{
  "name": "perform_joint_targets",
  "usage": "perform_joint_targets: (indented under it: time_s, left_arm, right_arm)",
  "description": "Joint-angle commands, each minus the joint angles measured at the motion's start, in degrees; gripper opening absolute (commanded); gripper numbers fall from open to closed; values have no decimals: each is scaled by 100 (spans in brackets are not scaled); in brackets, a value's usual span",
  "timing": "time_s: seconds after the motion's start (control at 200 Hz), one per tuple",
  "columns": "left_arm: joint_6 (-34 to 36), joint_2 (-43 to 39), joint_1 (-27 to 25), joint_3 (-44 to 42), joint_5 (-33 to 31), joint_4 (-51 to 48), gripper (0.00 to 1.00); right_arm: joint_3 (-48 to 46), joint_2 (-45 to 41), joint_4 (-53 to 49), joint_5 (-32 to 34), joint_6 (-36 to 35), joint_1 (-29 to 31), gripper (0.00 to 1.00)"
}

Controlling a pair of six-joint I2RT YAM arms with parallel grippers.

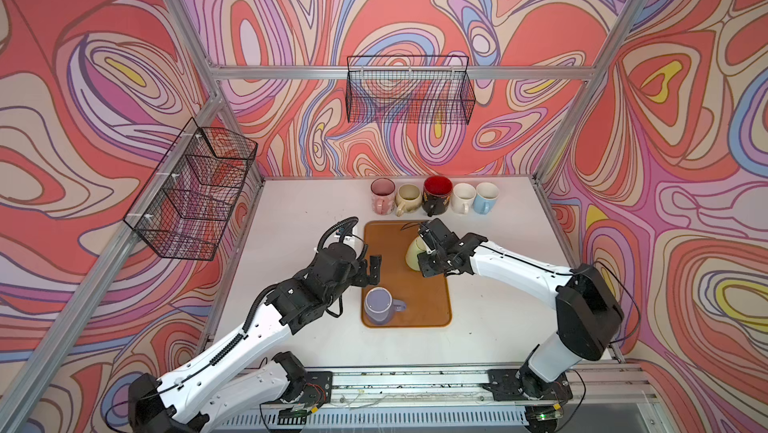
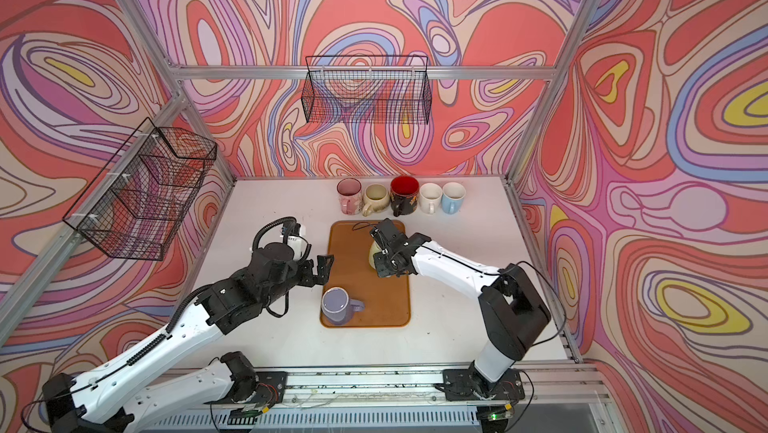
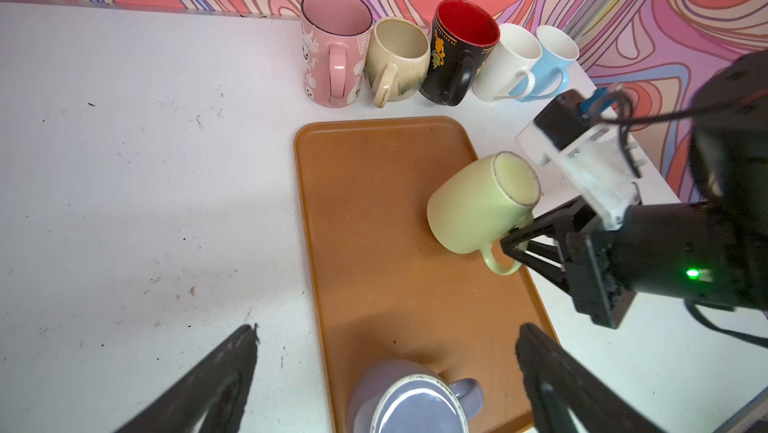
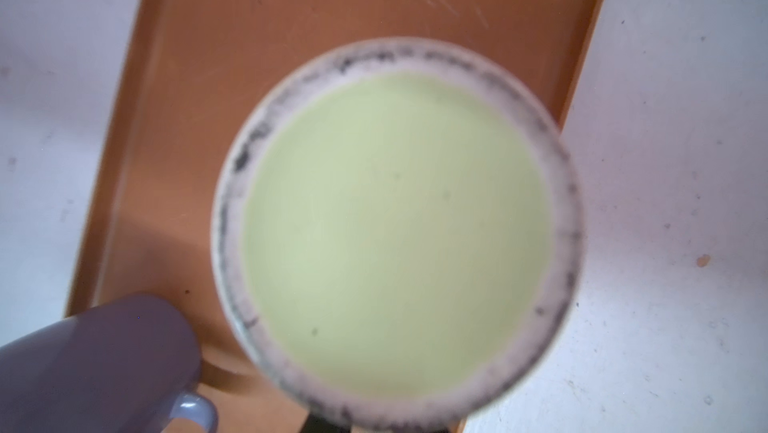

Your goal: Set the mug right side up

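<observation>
My left gripper needs to next grab the pale green mug by the handle's end (image 1: 420,269) (image 3: 489,258) near the mug's rim, next to the fingers of my right gripper.
A pale green mug (image 1: 414,253) (image 2: 373,252) (image 3: 478,206) hangs tilted over the far right part of the brown tray (image 1: 432,306) (image 3: 374,202), its base turned up. My right gripper (image 1: 428,260) (image 3: 513,242) is shut on its handle. In the right wrist view the mug's base (image 4: 399,227) fills the picture and hides the fingers. A purple mug (image 1: 379,305) (image 2: 336,306) (image 3: 409,399) (image 4: 99,364) stands upside down on the tray's near left corner. My left gripper (image 1: 371,271) (image 3: 388,329) hovers open just beyond it, over the tray's left edge, holding nothing.
Several upright mugs, from pink (image 1: 382,194) to light blue (image 1: 485,198), stand in a row along the table's back edge behind the tray. A wire basket (image 1: 409,92) hangs on the back wall and another (image 1: 195,194) on the left wall.
</observation>
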Motion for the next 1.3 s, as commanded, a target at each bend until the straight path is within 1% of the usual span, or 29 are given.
perform_joint_targets:
  time_s: [0.0, 0.11, 0.125, 0.285, 0.356, 0.456, 0.556, 0.591, 0.606, 0.636, 0.731, 0.766, 0.937, 1.097, 1.222, 1.292]
  left_arm:
    - [-189, -199, 143, -215, 303, 333, 99]
    - [-417, -349, 399, -493, 864, 637, 95]
    - [-461, -361, 441, -537, 956, 837, 95]
    - [-883, -420, 883, -1019, 2021, 1758, 85]
    - [-1087, -396, 1002, -1277, 2473, 2281, 76]
    - [-1305, -239, 1050, -1523, 2954, 3068, 64]
    - [-1469, 23, 1044, -1690, 3445, 3819, 46]
    - [-1550, 120, 1044, -1692, 3607, 4104, 43]
    - [-1589, 158, 1046, -1887, 3674, 4228, 42]
    - [-1668, 234, 1044, -1980, 3777, 4489, 40]
    - [-1947, 433, 1049, -2230, 4012, 5317, 40]
    - [-2020, 502, 1044, -2290, 4083, 5588, 41]
    - [-2247, 814, 1047, -2402, 4352, 6572, 44]
    - [-2379, 1089, 1044, -2313, 4600, 7236, 47]
    - [-2546, 1308, 1049, -2283, 4682, 7708, 54]
    - [-2626, 1424, 1045, -2259, 4740, 7969, 55]
  right_arm:
    - [-124, -588, 702, -536, -41, -179, 0]
    - [-358, -973, 1092, -1109, -47, -367, 0]
    - [-407, -1022, 1145, -1208, -42, -395, 0]
    - [-710, -1484, 1701, -2074, 23, -726, 0]
    - [-767, -1634, 1865, -2370, 23, -811, 0]
    - [-814, -1779, 2090, -2781, 28, -907, 0]
    - [-844, -1840, 2347, -3321, 54, -1012, 0]
    - [-863, -1856, 2469, -3512, 95, -1029, 0]
    - [-878, -1872, 2525, -3597, 116, -1045, 0]
    - [-905, -1890, 2641, -3745, 154, -1063, 0]
    - [-967, -1933, 2962, -4113, 277, -1101, 0]
    - [-988, -1934, 3083, -4245, 329, -1119, 0]
    - [-1013, -1852, 3536, -4836, 534, -1135, 0]
    - [-1034, -1787, 3917, -5217, 750, -1142, 0]
    - [-1042, -1746, 4228, -5497, 932, -1143, 0]
    - [-1058, -1723, 4443, -5641, 1058, -1146, 0]
